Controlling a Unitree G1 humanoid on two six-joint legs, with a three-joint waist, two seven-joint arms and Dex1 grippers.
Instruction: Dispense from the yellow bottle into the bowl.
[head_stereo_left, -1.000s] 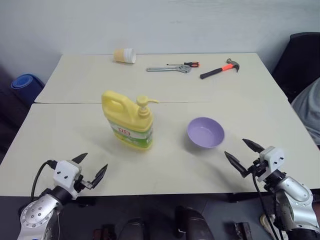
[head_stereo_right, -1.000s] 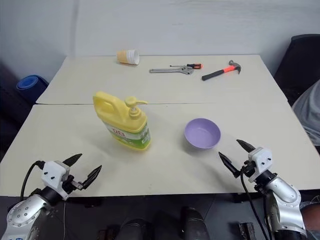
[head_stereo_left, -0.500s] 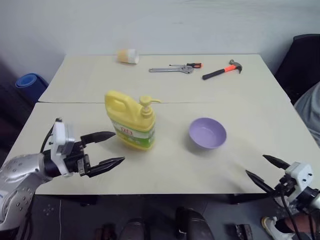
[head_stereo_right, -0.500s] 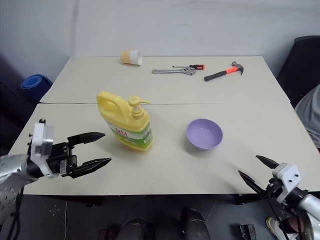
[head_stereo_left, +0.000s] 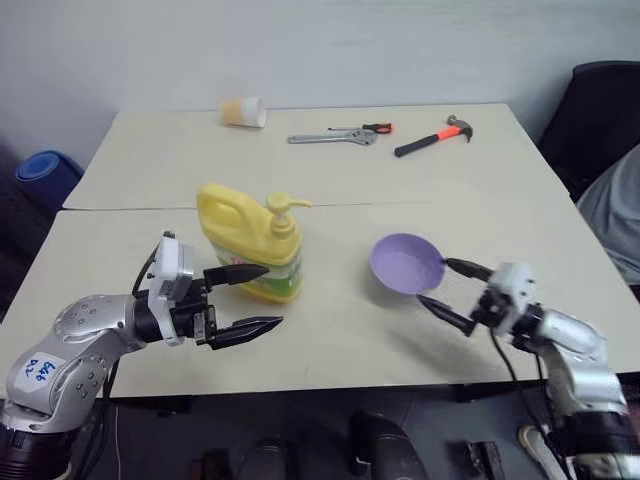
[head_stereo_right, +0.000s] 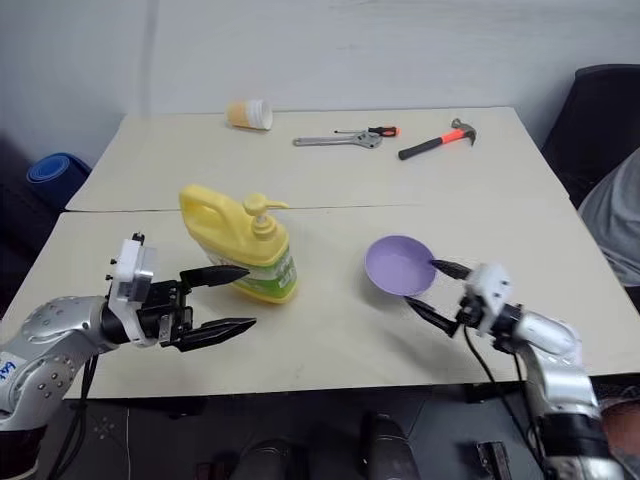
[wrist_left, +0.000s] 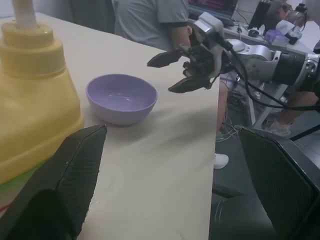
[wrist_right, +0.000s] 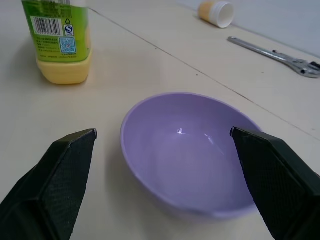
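The yellow bottle is to be pumped next, so my left gripper needs to move closed over the pump head (head_stereo_left: 279, 202) of the yellow bottle, because its shut fingers will press there to dispense.
The yellow bottle (head_stereo_left: 250, 240) stands upright at the table's middle left, pump spout pointing right. The lavender bowl (head_stereo_left: 404, 262) sits to its right, empty. My left gripper (head_stereo_left: 275, 295) hovers open just in front of the bottle's base, pointing right, with nothing between its fingers. In the left wrist view the bottle (wrist_left: 35, 95) is close beside one finger (wrist_left: 80, 165), and the bowl (wrist_left: 121, 97) lies ahead. My right gripper (head_stereo_left: 433, 281) is open at the bowl's near right rim, pointing left. In the right wrist view the bowl (wrist_right: 192, 160) sits between its spread fingers, the right one overlapping its rim.
Along the table's far edge are a tipped cup (head_stereo_left: 244, 111), a wrench (head_stereo_left: 328, 138), a screwdriver (head_stereo_left: 372, 128) and a hammer (head_stereo_left: 432, 137). A blue roll (head_stereo_left: 40, 170) lies off the left side. At the right are a black chair (head_stereo_left: 600, 110) and a seated person (head_stereo_left: 612, 215).
My left gripper rose from the front edge and swung right, up to the bottle's base. My right gripper dipped toward the table's front corner, then came left to the bowl's rim.
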